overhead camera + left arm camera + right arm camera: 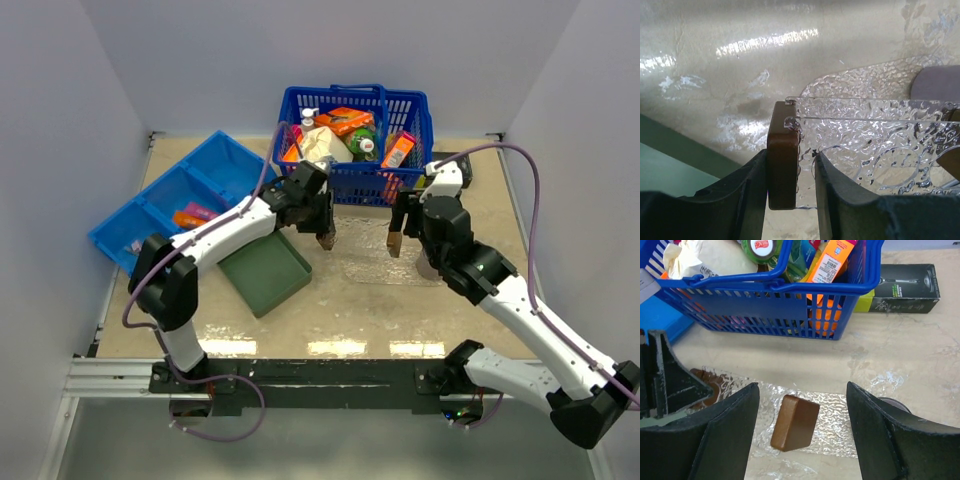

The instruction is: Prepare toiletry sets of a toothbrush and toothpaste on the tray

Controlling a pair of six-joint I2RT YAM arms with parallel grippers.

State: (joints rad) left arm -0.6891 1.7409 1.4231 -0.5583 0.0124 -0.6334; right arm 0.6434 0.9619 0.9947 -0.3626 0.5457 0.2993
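Note:
Next, my left gripper sets the clear rack with round holes down on the clear sheet (376, 262) (860, 112) next to the purple mug.
The clear rack with round holes is held above the clear sheet on the table between my two grippers, with a brown wooden handle at each short end. My left gripper (326, 238) is shut on the left handle (783, 160); the handle presses on one finger and the rack's clear wall lies against the other. My right gripper (394, 242) is open, its jaws wide apart on either side of the right handle (795, 422) and not touching it. The orange and pink toothpaste tubes (192, 215) lie in the blue divided bin (170, 180). The ends of toothbrushes show in the blue bin, beside my left arm.
A blue basket (355, 170) full of packets stands just behind the rack. A dark green tray (265, 272) lies to the left. A purple mug (895, 404) stands by the rack's right end. A black box (905, 287) lies at the back right.

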